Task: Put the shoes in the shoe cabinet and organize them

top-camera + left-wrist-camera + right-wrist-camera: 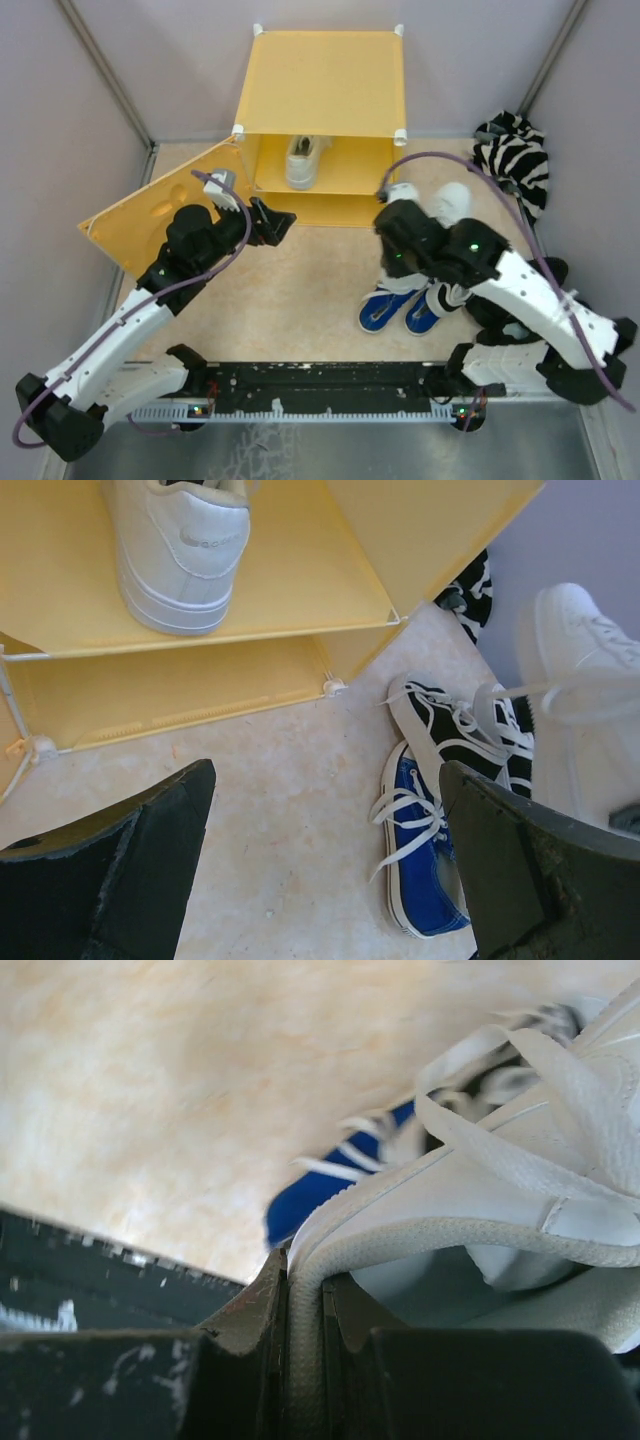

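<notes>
Next, I set the second white shoe on the bare floor [322, 288] [215, 1125] between the cabinet and the black bar with my right gripper.
The yellow shoe cabinet [325, 80] stands at the back with its door [150, 215] swung open to the left. One white shoe [303, 160] sits on its inner shelf [300, 580]. My right gripper [305, 1300] is shut on the padded collar of the second white shoe [480, 1180] [452, 200], which is raised to the right of the cabinet. Below it lie two blue shoes [385, 310] and two black-and-white shoes [450, 725], partly hidden by the arm. My left gripper [325, 860] hangs open over bare floor before the cabinet, holding nothing.
A zebra-striped item [515, 155] lies in the back right corner. Dark shapes [500, 318] sit under the right arm near the right wall. The open door takes up the left side. Grey walls close in the floor on both sides.
</notes>
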`<state>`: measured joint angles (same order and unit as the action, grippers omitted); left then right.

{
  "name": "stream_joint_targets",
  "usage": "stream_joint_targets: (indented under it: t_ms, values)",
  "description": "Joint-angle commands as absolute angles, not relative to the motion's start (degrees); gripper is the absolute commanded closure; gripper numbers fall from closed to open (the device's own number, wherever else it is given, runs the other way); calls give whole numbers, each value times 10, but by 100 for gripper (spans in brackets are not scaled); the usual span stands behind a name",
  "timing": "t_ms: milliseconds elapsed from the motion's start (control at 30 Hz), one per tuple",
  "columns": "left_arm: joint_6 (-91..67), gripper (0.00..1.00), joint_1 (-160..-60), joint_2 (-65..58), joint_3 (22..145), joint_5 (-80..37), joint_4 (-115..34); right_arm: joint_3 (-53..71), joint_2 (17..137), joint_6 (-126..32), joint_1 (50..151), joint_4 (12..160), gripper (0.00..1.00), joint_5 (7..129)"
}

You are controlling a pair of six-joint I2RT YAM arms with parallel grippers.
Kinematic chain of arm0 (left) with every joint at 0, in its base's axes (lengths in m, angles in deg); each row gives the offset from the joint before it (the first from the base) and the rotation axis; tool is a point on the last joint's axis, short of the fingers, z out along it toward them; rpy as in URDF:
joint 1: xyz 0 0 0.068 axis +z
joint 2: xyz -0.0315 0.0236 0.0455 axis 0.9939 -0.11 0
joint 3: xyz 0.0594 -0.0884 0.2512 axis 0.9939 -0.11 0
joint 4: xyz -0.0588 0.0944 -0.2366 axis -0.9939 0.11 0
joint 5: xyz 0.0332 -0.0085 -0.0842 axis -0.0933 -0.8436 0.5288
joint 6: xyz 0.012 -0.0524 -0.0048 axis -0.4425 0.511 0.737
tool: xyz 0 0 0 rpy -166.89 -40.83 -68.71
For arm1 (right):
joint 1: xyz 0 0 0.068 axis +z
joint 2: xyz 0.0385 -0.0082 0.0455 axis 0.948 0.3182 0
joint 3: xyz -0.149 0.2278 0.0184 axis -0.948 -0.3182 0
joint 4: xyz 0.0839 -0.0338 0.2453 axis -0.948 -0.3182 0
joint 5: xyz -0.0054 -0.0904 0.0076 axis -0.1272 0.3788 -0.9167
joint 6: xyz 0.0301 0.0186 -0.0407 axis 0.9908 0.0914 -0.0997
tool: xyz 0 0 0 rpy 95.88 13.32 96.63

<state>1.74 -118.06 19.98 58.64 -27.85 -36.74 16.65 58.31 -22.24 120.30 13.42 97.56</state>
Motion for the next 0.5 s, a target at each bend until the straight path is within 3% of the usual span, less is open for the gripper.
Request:
stream_joint_targets:
  t_ms: [0,300,467]
  values:
    - [-3,1,-1183,206,611,-304,-330,204,660,-232,1359,199,100,1026]
    - [-17,1,-1182,246,619,-365,-253,171,714,-327,1407,345,100,886]
    - [-20,1,-1182,269,611,-385,-247,170,737,-403,1407,357,100,905]
